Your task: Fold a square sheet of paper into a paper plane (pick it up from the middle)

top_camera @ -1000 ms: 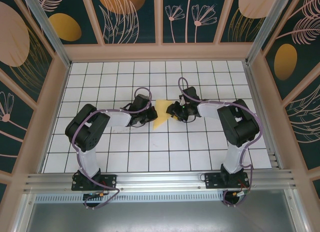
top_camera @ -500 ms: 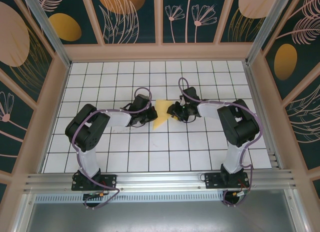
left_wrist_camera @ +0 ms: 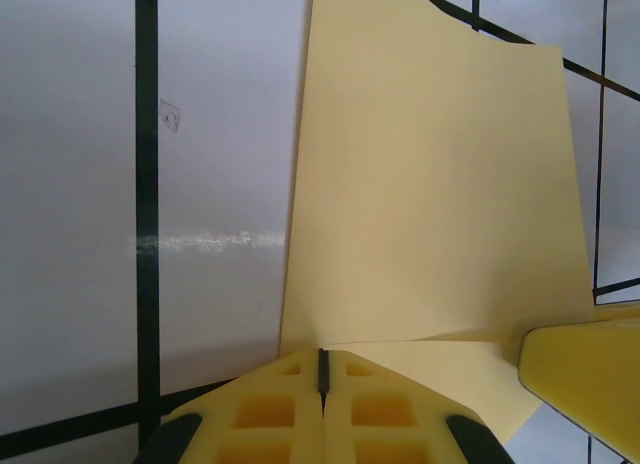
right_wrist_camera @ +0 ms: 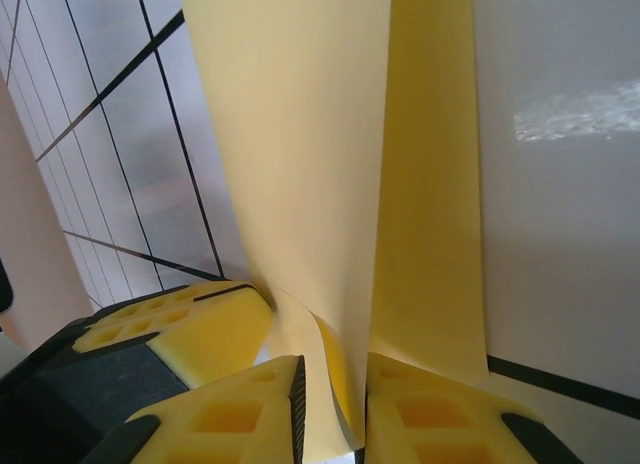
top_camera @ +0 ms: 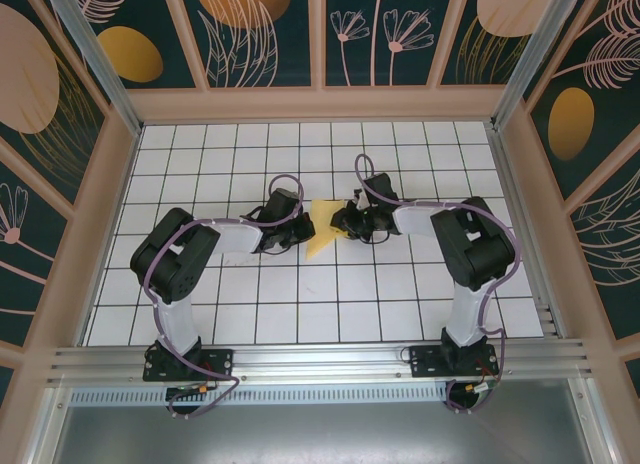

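I have my left gripper on the sheet's side edge and the sheet's pointed near end sticks out loose, so next I open my left gripper and take that near end (top_camera: 315,250).
The square sheet of paper (top_camera: 322,230), pale yellow and folded over, lies on the white grid table between the two arms at mid-table. My left gripper (top_camera: 303,228) is shut on the sheet's left edge; in the left wrist view its fingertips (left_wrist_camera: 322,356) pinch the paper (left_wrist_camera: 430,184) where a fold runs out to the right. My right gripper (top_camera: 340,223) comes in from the right. Its jaws (right_wrist_camera: 330,394) stand slightly apart with a curled fold of the paper (right_wrist_camera: 300,144) between them. A paper plane is out of view.
The left gripper's yellow finger (right_wrist_camera: 170,334) lies close beside the right jaws, and the right finger (left_wrist_camera: 590,384) sits at the lower right of the left wrist view. Pink frame walls (top_camera: 310,104) ring the tiled table (top_camera: 300,304).
The right gripper's jaws have narrowed around the paper and it has shifted slightly left toward the sheet. The left gripper and the paper have stayed put.
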`<state>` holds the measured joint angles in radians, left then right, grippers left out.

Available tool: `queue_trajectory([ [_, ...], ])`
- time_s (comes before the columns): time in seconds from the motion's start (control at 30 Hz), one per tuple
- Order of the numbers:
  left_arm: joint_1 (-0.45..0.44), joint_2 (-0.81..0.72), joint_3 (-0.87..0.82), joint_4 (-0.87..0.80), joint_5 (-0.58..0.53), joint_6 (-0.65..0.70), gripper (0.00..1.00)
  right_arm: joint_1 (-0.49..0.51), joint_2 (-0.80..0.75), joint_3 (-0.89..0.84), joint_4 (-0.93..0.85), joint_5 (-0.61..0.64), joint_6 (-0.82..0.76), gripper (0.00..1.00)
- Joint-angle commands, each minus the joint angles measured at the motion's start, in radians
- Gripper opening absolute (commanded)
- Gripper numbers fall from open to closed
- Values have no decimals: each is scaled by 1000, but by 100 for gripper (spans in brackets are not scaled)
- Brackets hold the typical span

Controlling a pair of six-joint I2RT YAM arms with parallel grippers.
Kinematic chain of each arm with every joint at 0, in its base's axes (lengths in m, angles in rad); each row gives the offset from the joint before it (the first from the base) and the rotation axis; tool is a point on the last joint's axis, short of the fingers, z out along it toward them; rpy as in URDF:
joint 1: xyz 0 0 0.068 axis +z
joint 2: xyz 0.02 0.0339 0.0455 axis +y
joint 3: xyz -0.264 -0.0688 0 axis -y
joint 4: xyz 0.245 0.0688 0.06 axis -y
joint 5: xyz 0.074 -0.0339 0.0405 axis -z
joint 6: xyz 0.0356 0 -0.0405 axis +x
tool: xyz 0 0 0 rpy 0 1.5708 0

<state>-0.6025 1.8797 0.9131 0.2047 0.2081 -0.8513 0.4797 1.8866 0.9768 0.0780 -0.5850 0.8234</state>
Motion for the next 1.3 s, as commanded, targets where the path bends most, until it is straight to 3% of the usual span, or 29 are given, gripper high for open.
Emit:
queue_trajectory([
  [0.0, -2, 15, 17, -60, -11, -1, 0, 7, 23, -6, 28, -38, 20, 19],
  [0.2, -3, -32, 40, -90, -23, 35, 3, 0, 1, -12, 19, -2, 33, 1],
  [0.43, -3, -183, 20, -65, -41, 121, 33, -2, -121, -14, -95, 184, 51, 0],
  [0.6, -3, -289, -60, 51, -1, 243, 40, 6, -182, -25, -127, 263, 129, 0],
  [0.83, -5, -310, -135, 205, 95, 411, 57, 27, -157, -6, -120, 246, 205, 0],
  [1.03, -11, -271, -201, 332, 88, 531, 61, 27, -123, 26, -145, 222, 234, 0],
  [1.27, -96, -183, -194, 392, -33, 692, 60, 27, -81, 85, -185, 188, 273, 0],
])
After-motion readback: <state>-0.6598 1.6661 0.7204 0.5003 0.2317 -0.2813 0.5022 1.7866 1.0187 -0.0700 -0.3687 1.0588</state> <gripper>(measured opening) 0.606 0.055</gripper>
